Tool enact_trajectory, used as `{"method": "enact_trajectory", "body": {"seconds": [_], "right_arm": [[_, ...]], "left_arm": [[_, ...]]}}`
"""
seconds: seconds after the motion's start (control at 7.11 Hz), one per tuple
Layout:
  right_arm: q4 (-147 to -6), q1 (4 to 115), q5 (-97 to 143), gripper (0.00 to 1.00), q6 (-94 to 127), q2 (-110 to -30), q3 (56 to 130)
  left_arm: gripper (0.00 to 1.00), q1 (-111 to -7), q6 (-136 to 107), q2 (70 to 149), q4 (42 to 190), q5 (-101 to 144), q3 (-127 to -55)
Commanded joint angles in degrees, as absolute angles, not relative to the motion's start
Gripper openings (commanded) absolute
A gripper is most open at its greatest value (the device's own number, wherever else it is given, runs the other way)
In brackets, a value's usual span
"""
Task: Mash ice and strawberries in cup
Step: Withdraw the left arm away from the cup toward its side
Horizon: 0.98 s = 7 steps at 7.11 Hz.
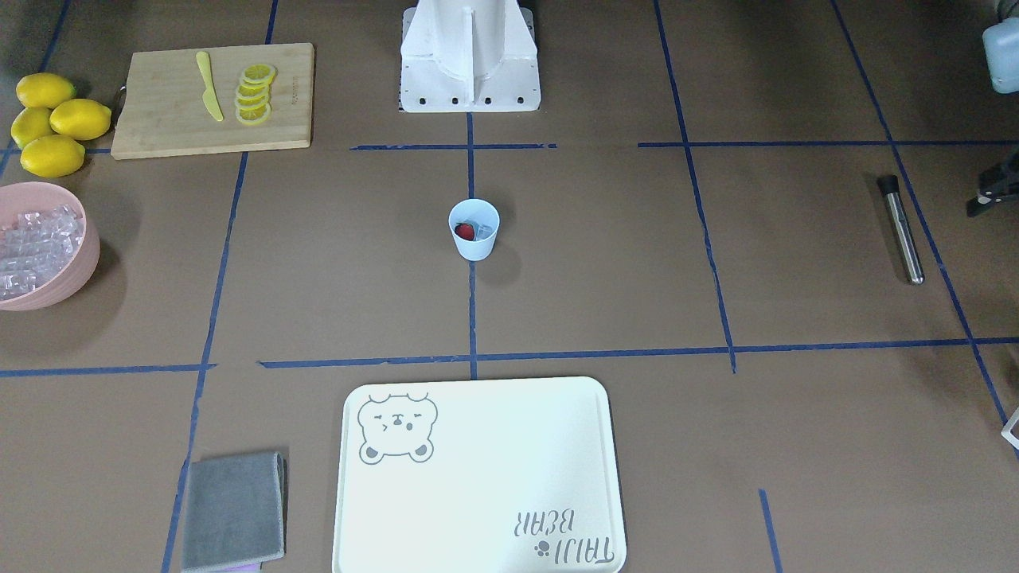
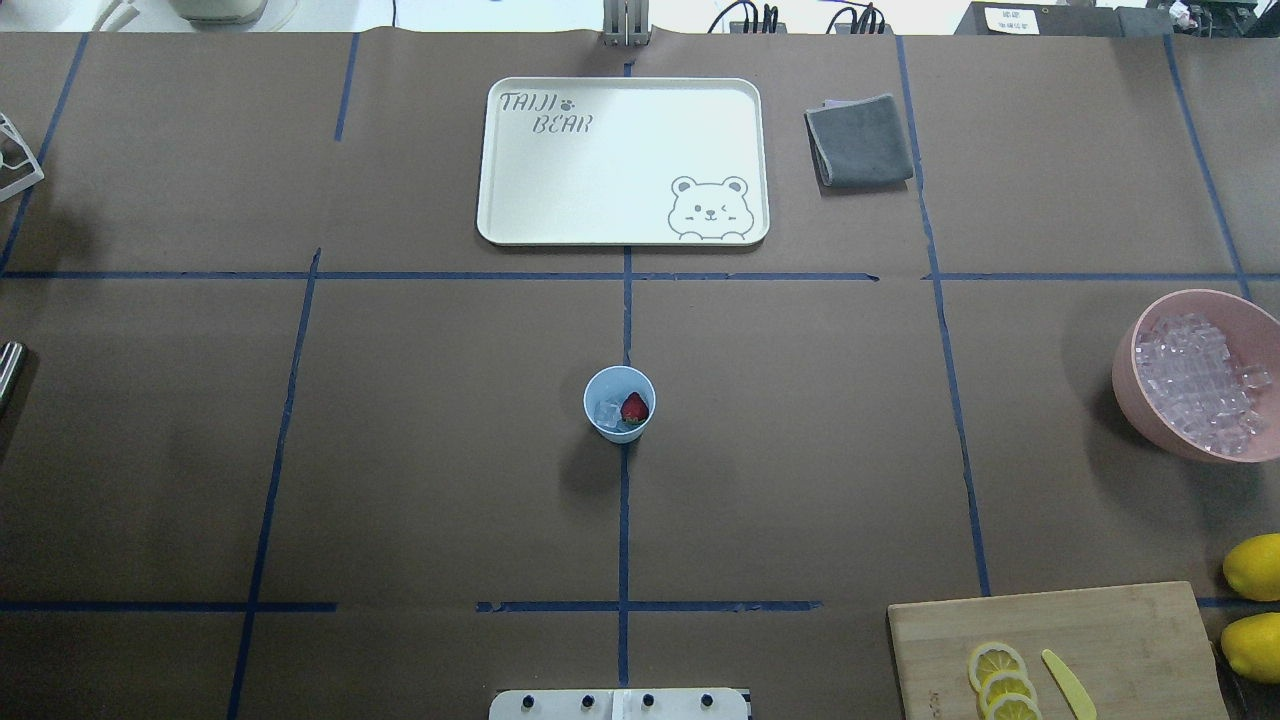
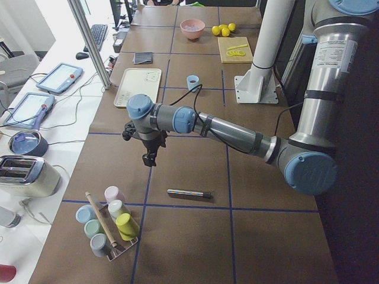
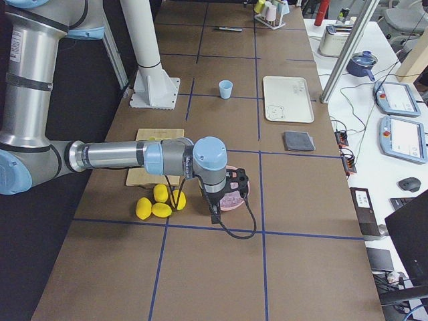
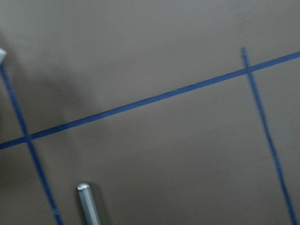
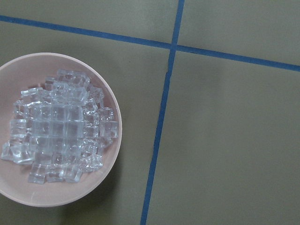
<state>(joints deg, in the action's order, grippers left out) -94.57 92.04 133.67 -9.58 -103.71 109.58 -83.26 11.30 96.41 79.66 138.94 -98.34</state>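
The robot's left gripper should close on the metal body (image 1: 909,255) (image 5: 89,207) of the steel muddler, just short of its rounded end and away from its black end.
The pale blue cup (image 2: 619,426) stands upright at the table's middle, also seen in the front view (image 1: 475,243). Inside it lie a red strawberry (image 2: 634,407) and clear ice (image 2: 606,412). A steel muddler (image 1: 901,231) lies flat far out on the robot's left side; its end shows in the left wrist view (image 5: 88,204). My left gripper (image 3: 148,158) hovers open above the table near the muddler. My right gripper (image 4: 235,192) hangs open beside a pink bowl (image 6: 112,110) heaped with ice cubes (image 6: 56,126).
A cream tray (image 2: 520,220) and a grey cloth (image 2: 860,140) lie at the far side. A cutting board (image 1: 159,119) holds lemon slices (image 1: 255,94) and a yellow knife (image 1: 209,86), with whole lemons (image 1: 56,119) beside it. A rack of cups (image 3: 109,225) stands at the left end.
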Motion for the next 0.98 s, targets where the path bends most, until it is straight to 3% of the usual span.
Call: {"method": "enact_trajectory", "body": {"seconds": [0.0, 0.42, 0.84], "right_arm": [[-94.57, 92.02, 133.68, 0.99, -9.58, -103.71, 109.69], [-94.57, 92.02, 134.21, 0.99, -9.58, -103.62, 109.60], [-94.57, 92.02, 134.30, 0.99, -9.58, -103.62, 109.69]], "left_arm": [[1.00, -84.90, 6.66, 91.96, 86.62, 139.40, -95.72], [1.00, -81.50, -7.42, 90.18, 111.63, 138.61, -83.62], [1.00, -71.82, -18.37, 89.47, 118.91, 131.57, -82.27]]}}
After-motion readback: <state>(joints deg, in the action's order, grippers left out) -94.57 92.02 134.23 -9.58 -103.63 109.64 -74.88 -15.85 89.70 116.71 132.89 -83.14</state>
